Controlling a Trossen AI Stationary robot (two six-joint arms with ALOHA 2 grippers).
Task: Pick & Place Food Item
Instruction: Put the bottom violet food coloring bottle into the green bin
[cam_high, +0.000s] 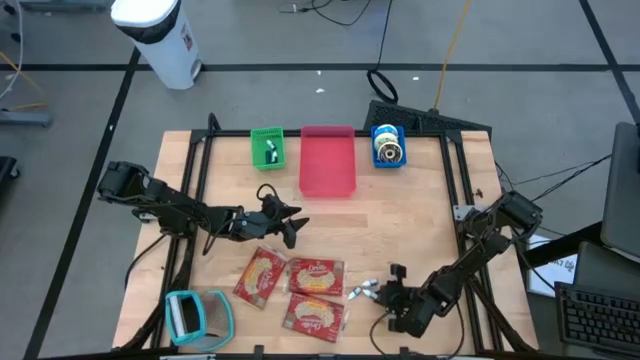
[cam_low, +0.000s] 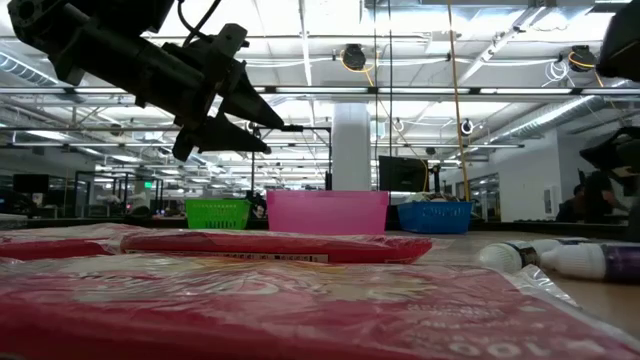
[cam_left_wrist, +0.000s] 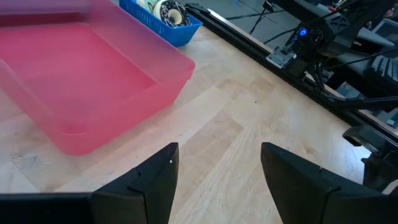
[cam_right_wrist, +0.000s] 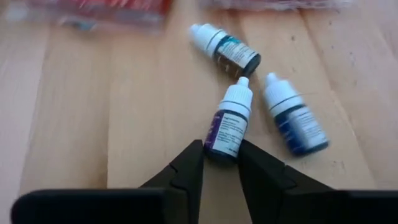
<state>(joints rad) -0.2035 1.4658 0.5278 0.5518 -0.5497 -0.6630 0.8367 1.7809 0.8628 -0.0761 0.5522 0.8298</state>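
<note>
My right fingers pinch only the purple-labelled bottle's base end, so I will open them and grip farther up the bottle's body (cam_right_wrist: 229, 128) before lifting.
Three red snack packets (cam_high: 300, 290) lie flat on the wooden table near its front edge. To their right lie three small dropper bottles (cam_high: 362, 291) on their sides. My right gripper (cam_right_wrist: 221, 152) is down at the bottles, shut on the middle one, a purple-labelled bottle (cam_right_wrist: 228, 121) with a white cap. A teal-labelled bottle (cam_right_wrist: 225, 50) and a blue-labelled one (cam_right_wrist: 292, 115) lie beside it. My left gripper (cam_high: 297, 228) hovers open above the table's middle, short of the pink bin (cam_left_wrist: 93, 87), holding nothing. My right gripper pinches the purple-labelled bottle's base end (cam_right_wrist: 219, 144) between its two fingers, one on each side of the body. The fingers slant down from the table's near right and lie along the bottle. The bottle lies on its side on the table, cap pointing away from the gripper.
A green bin (cam_high: 267, 147), the pink bin (cam_high: 327, 160) and a blue bin (cam_high: 388, 147) holding tape rolls stand along the far edge. A teal-rimmed container (cam_high: 195, 315) sits at the near left corner. Bare wood lies between the bins and the packets.
</note>
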